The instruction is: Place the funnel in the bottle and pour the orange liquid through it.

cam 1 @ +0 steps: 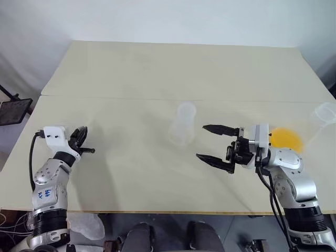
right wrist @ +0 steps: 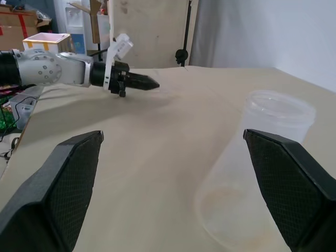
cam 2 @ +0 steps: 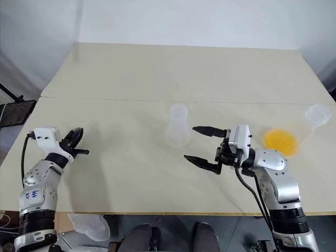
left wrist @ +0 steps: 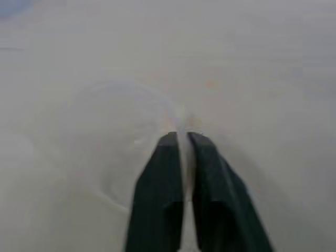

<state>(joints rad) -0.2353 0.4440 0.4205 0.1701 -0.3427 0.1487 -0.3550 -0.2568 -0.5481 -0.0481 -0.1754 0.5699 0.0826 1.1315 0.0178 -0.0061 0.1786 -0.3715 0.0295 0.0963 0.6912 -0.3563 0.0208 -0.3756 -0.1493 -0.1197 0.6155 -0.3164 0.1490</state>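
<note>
The funnel, now held by my left gripper, will be released in the opening of the bottle (cam 1: 185, 107) that stands in the middle of the table.
The funnel (left wrist: 123, 139) is a faint clear round rim lying on the table at my left gripper's tips. My left gripper (left wrist: 182, 137) is shut, and the funnel's rim seems pinched between its fingers; it sits at the table's left side (cam 1: 86, 143). The bottle (cam 1: 181, 126), a clear conical flask, stands upright mid-table. My right gripper (cam 1: 215, 143) is open and empty, pointing left at the bottle, just to its right and apart from it. The orange liquid (cam 1: 286, 138) pools inside a larger clear flask (cam 1: 324, 113) standing upright at the right, behind my right wrist.
The cream table (cam 1: 157, 68) has a seam running across it behind the bottle. Bare surface stretches between my left gripper and the bottle. A black object (cam 1: 13, 110) stands off the table's left edge.
</note>
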